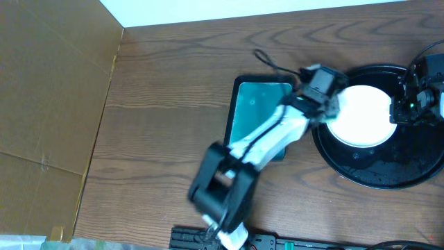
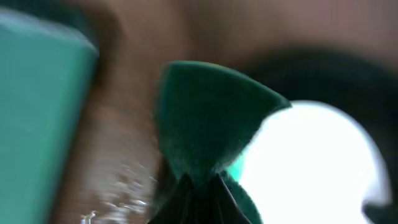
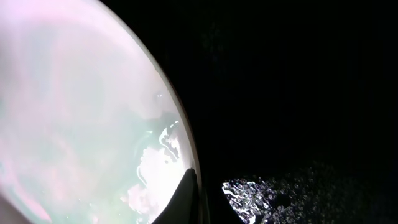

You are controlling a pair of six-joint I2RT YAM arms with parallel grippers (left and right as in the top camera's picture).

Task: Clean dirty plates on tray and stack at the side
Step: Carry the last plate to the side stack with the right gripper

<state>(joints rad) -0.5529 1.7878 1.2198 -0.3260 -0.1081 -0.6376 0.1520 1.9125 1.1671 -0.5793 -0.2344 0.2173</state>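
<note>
Next, my left gripper releases the dark green sponge close to the middle of the small tray's teal inside [image 1: 258, 130], setting it down there.
One white plate [image 1: 364, 114] lies on the round black tray [image 1: 378, 170]; I see no other plates. My left gripper [image 1: 326, 104] is at the plate's left rim, shut on a dark green sponge [image 2: 205, 118]. The left wrist view is blurred and shows the plate [image 2: 311, 168] just beyond the sponge. My right gripper [image 1: 406, 104] is at the plate's right rim. In the right wrist view its finger [image 3: 186, 196] pinches the rim of the plate [image 3: 81, 124], which has a faint teal film. The tray [image 3: 298, 81] is wet with droplets.
A small rectangular black tray with teal inside [image 1: 257, 104] lies left of the round tray, under my left arm; it also shows in the left wrist view [image 2: 37, 112]. Cardboard [image 1: 48, 90] covers the far left. A black rail [image 1: 277, 242] runs along the front edge.
</note>
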